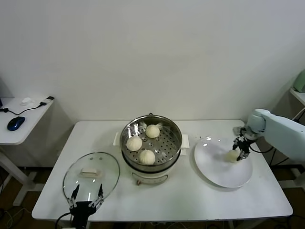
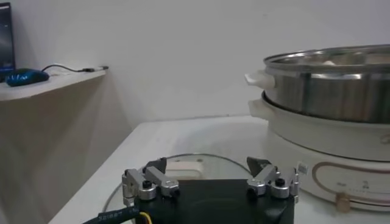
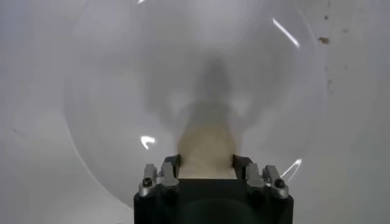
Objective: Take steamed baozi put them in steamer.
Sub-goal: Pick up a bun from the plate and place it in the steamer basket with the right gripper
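The robot's right gripper will release the baozi on the steamer tray's empty side [image 1: 167, 145] facing the white plate.
The steamer [image 1: 177, 131] stands mid-table on its cream base, with three baozi on its perforated tray: one at the back [image 1: 152, 131], one at the left [image 1: 134, 143], one at the front [image 1: 147, 157]. The fourth baozi [image 1: 232, 155] is on the white plate [image 1: 214, 174] at the right. My right gripper [image 1: 241, 151] is down over the plate with its fingers closed on that baozi; in the right wrist view the baozi [image 3: 206, 149] sits between the fingers [image 3: 172, 163]. My left gripper [image 1: 86, 194] is open and empty, parked at the front left edge over the glass lid [image 1: 102, 179].
The glass lid with its white knob [image 1: 89, 172] lies flat at the table's front left. The steamer's wall [image 2: 341, 91] rises close beside the left gripper [image 2: 210, 167] in the left wrist view. A side desk [image 1: 21, 121] with a blue mouse stands far left.
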Controlling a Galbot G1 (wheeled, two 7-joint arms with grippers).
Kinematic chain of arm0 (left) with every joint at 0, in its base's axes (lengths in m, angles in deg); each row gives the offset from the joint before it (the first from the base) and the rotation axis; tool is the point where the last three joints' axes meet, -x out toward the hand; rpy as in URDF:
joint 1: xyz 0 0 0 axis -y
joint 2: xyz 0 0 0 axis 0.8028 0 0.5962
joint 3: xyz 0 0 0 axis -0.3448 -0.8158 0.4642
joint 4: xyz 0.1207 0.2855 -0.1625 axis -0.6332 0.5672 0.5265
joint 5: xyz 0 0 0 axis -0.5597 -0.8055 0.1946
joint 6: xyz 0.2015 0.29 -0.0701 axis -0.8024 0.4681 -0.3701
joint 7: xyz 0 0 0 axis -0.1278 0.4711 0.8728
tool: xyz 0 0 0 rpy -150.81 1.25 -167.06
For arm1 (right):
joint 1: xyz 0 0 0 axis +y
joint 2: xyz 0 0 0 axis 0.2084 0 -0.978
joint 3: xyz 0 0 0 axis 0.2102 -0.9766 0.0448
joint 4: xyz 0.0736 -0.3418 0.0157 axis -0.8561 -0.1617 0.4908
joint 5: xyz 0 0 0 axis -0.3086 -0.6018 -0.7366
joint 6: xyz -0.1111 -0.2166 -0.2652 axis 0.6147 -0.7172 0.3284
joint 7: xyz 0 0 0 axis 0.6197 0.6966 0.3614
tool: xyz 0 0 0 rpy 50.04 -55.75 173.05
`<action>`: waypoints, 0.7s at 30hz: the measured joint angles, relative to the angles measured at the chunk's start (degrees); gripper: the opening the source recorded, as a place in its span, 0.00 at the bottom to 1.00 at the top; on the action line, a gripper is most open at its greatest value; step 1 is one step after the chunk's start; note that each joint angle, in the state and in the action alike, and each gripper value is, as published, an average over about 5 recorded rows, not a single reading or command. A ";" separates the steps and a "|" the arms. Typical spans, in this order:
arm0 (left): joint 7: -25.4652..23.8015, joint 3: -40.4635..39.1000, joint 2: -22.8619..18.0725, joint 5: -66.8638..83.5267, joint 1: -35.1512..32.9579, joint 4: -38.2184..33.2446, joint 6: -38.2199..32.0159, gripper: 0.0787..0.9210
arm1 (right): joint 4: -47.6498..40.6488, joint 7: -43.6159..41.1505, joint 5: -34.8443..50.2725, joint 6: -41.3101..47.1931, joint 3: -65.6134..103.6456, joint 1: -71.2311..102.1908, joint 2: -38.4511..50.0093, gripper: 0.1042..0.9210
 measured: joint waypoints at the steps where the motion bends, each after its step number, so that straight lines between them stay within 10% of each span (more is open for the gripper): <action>1: 0.00 -0.04 0.09 0.00 0.01 -0.07 0.00 0.88 | 1.36 0.05 1.52 0.39 -1.73 -2.12 -0.08 0.60; 21: -0.32 -1.02 0.62 0.65 1.03 -1.82 0.71 0.88 | 27.80 7.05 41.13 12.95 -24.32 -37.54 -13.85 0.61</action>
